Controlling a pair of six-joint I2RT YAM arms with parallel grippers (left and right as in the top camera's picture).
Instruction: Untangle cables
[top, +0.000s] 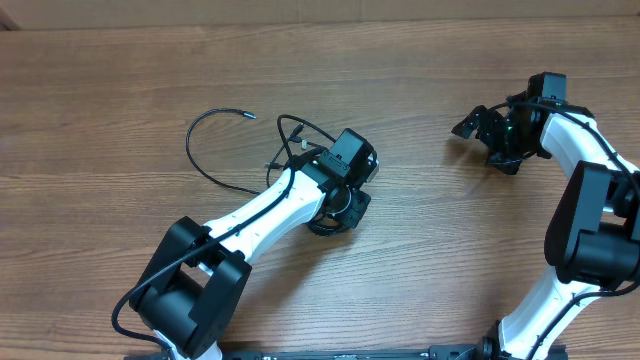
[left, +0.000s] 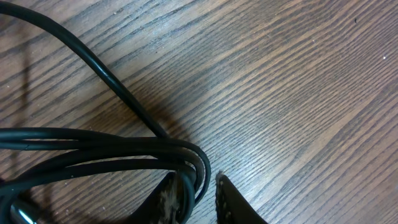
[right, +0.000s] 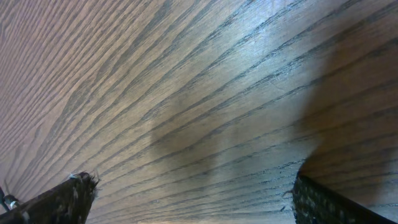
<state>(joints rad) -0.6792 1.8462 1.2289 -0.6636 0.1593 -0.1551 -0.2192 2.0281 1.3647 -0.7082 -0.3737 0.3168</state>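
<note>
The black cable bundle has a looped side (top: 347, 224) at the side farthest from the silver-tipped plug. I close my right gripper there next.
Thin black cables (top: 190, 150) lie left of centre in the overhead view: one open loop ending in a silver-tipped plug (top: 247, 116), and more strands (top: 300, 128) running under my left arm. In the left wrist view a bundle of black cable strands (left: 93, 146) curves round and passes between my left gripper's (left: 198, 199) fingers, which are nearly closed on it. In the overhead view the left gripper (top: 335, 212) is low over the table at centre. My right gripper (top: 482, 140) is wide open and empty at the far right; its wrist view (right: 189, 199) shows only bare wood.
The wooden table (top: 420, 250) fills all views. Both white arms reach in from the front edge. A thicker black cord (top: 135, 295) hangs by the left arm's base.
</note>
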